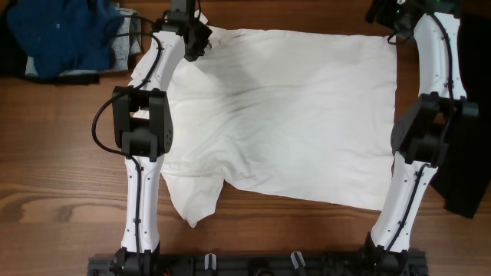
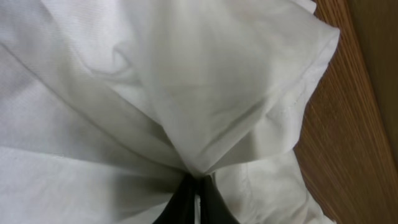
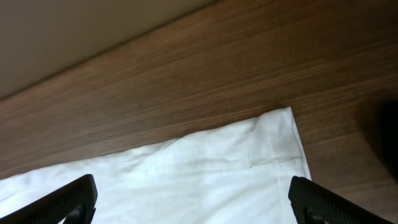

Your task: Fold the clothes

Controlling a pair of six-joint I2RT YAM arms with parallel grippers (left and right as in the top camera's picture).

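Next, I open my left gripper and take the cloth nearer the white T-shirt's edge (image 2: 250,177), because it pinches the bunched fold too far in from that edge.
The white T-shirt (image 1: 284,115) lies spread flat on the wooden table, plain side up, with one sleeve (image 1: 196,201) hanging toward the front left. My left gripper (image 1: 201,42) is at the shirt's far left corner and is shut on a bunched fold of the white cloth (image 2: 205,112); its black fingertips (image 2: 186,202) meet under the gathered fabric. My right gripper (image 1: 393,31) hovers open over the shirt's far right corner (image 3: 283,124). Its two fingers (image 3: 68,202) stand wide apart, with only flat cloth between them.
A blue garment (image 1: 65,34) lies heaped on a grey one (image 1: 129,47) at the far left corner. A black garment (image 1: 464,176) lies along the right edge. Bare wooden table (image 1: 54,169) surrounds the shirt, and the table's back edge (image 3: 93,65) runs just beyond the right gripper.
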